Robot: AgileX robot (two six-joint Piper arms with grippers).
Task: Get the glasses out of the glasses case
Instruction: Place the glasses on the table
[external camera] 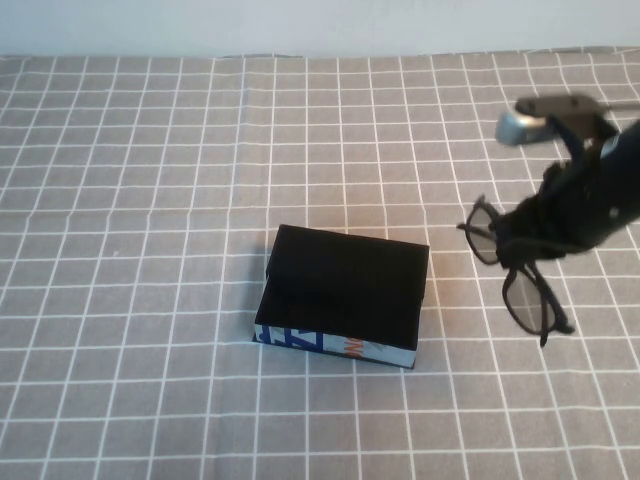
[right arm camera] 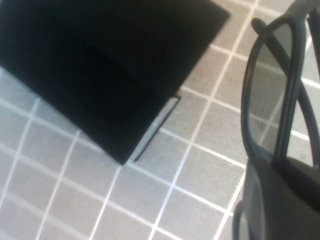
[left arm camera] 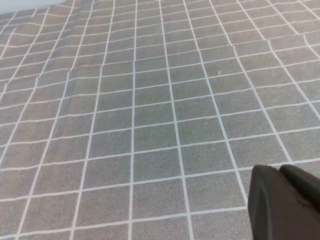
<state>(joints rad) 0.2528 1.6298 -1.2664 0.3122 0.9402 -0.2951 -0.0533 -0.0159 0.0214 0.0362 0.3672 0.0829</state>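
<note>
The robot's right hand should release the black glasses on the grey tablecloth (external camera: pixel 488 315) (right arm camera: pixel 261 140) next to the open glasses case.
The glasses case (external camera: pixel 343 295) sits open in the middle of the table, black inside, with a blue, white and orange printed front side. It also shows in the right wrist view (right arm camera: pixel 100 70). My right gripper (external camera: pixel 530 240) is to the right of the case, shut on the black glasses (external camera: pixel 512 268), which hang above the table outside the case. In the right wrist view the frame and a dark lens (right arm camera: pixel 272 95) show close to the fingers (right arm camera: pixel 280 200). My left gripper (left arm camera: pixel 285 200) is out of the high view, shut and empty over bare cloth.
A grey tablecloth with a white grid (external camera: pixel 150 200) covers the whole table. A pale wall runs along the far edge (external camera: pixel 300 25).
</note>
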